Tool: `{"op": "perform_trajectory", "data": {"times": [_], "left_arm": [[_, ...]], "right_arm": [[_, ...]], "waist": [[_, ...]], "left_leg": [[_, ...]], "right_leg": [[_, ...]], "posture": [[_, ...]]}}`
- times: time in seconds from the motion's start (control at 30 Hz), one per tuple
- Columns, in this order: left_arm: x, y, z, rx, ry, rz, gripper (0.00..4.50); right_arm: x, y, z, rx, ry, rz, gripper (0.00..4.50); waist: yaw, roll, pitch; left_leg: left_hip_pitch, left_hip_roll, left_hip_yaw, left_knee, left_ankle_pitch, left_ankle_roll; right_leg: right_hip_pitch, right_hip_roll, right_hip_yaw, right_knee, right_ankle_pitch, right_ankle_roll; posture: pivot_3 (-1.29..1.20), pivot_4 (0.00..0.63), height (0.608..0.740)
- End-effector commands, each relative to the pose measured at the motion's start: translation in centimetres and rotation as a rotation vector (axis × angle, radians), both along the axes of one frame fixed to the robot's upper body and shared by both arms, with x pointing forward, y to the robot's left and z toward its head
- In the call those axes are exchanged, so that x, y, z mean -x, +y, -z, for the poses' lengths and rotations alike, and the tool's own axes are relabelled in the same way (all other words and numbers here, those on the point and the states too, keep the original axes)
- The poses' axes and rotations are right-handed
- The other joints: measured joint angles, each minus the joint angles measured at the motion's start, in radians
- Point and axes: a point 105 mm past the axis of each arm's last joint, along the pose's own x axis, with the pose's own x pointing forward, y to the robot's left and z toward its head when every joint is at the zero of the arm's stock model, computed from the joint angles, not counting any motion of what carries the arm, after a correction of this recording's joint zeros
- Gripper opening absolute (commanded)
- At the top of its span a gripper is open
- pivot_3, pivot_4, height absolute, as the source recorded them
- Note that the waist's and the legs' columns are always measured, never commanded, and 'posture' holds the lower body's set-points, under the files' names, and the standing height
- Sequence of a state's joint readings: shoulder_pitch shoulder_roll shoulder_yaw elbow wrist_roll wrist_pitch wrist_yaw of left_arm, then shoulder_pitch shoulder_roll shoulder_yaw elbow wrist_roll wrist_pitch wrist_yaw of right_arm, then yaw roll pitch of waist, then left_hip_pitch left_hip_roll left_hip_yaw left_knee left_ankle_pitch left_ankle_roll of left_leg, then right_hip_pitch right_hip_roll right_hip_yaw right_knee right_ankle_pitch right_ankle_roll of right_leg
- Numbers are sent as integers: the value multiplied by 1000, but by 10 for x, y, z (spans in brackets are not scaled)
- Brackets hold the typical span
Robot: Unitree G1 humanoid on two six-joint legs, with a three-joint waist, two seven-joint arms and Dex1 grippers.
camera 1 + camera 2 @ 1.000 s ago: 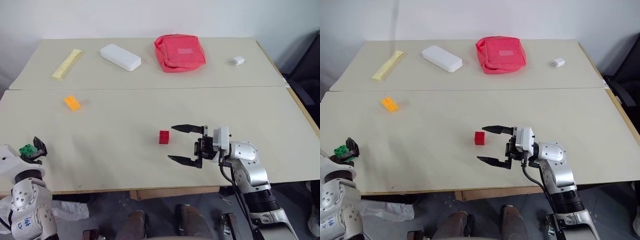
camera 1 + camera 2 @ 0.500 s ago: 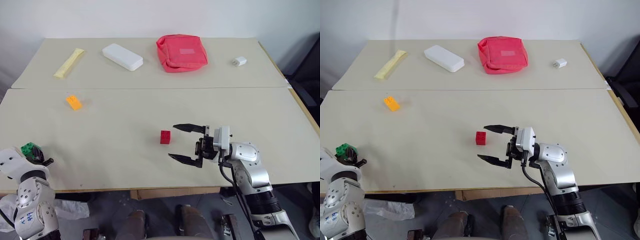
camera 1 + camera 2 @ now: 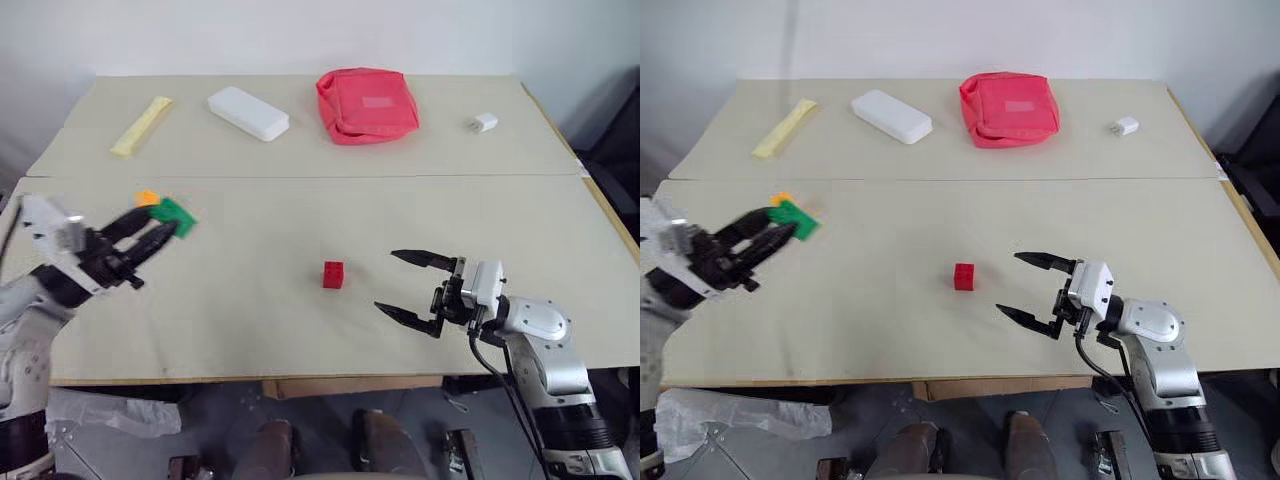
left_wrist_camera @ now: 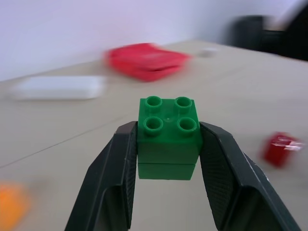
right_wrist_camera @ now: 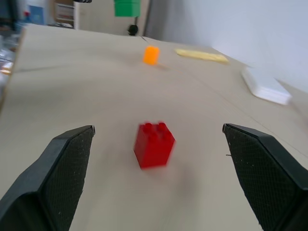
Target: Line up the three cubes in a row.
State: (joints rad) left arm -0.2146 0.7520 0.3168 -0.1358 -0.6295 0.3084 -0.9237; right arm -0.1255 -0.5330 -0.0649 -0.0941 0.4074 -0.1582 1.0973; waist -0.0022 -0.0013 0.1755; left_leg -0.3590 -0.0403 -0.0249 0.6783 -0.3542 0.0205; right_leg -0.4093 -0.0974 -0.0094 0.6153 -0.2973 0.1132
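Note:
My left gripper should set the green cube free on the table (image 3: 281,274) beside the red cube, across from my right gripper.
My left gripper (image 3: 170,226) is shut on the green cube (image 4: 168,134), holding it in the air over the left part of the table. Just behind the green cube (image 3: 174,214) the orange cube (image 3: 147,198) lies on the table, partly hidden by it. The red cube (image 3: 333,274) sits near the table's middle. To its right my right gripper (image 3: 409,285) hovers open and empty, its fingers (image 5: 67,163) pointing at the red cube (image 5: 154,144) from a short gap away.
Along the back of the table (image 3: 300,330) lie a yellow packet (image 3: 140,125), a white flat box (image 3: 248,112), a big red pouch (image 3: 367,103) and a small white block (image 3: 482,123). A seam (image 3: 400,176) crosses the table.
My left gripper closed on the green cube at the front left edge, lifted it and swung it right and forward. My right gripper drew back to the right, away from the red cube.

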Motion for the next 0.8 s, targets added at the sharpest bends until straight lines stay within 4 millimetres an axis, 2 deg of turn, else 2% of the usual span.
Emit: {"op": "perform_trajectory", "data": {"times": [0.03, 0.13, 0.2, 0.33, 0.57, 0.8], "left_arm": [[-4, -35, 35, -233, 29, 295, 1838], [-11, -44, 49, -307, 29, 395, 1838], [-23, -49, 63, -373, 19, 479, 1838], [-45, -56, 63, -365, -3, 501, 1838], [-54, -60, 72, -371, 0, 526, 1838], [-59, -65, 78, -336, -2, 495, 1838]], "right_arm": [[8, -8, -14, -2, -81, 64, 4500], [13, -12, -14, -3, -79, 94, 4500], [23, -17, -12, 28, -78, 120, 4500], [34, -35, -14, 65, -64, 186, 4500], [42, -36, -10, 70, -44, 208, 4500], [41, -38, -10, 67, -45, 230, 4500]], "waist": [[-1, 1, 0], [-6, 1, 0], [0, 1, 1], [6, 0, 1], [5, -1, 1], [15, -1, 1]], "left_leg": [[0, 0, 0, 0, 0, 0], [0, 2, 4, -2, 1, -1], [-1, 3, 7, -2, 1, -1], [-4, 2, 6, 3, 1, 1], [-9, -1, 6, 4, 2, 5], [-9, -2, 5, 6, 2, 6]], "right_leg": [[-1, 1, 0, 0, 0, 0], [-3, 3, -3, 2, 0, 0], [-4, 4, -4, 4, 0, 1], [-4, 5, -6, 4, 1, 2], [-6, 3, -5, 3, 3, 6], [-6, 2, -5, 4, 3, 7]], "posture": [[0, 150, 740], [0, 150, 740], [0, 150, 740], [0, 150, 740], [0, 150, 740], [0, 150, 740]]}}
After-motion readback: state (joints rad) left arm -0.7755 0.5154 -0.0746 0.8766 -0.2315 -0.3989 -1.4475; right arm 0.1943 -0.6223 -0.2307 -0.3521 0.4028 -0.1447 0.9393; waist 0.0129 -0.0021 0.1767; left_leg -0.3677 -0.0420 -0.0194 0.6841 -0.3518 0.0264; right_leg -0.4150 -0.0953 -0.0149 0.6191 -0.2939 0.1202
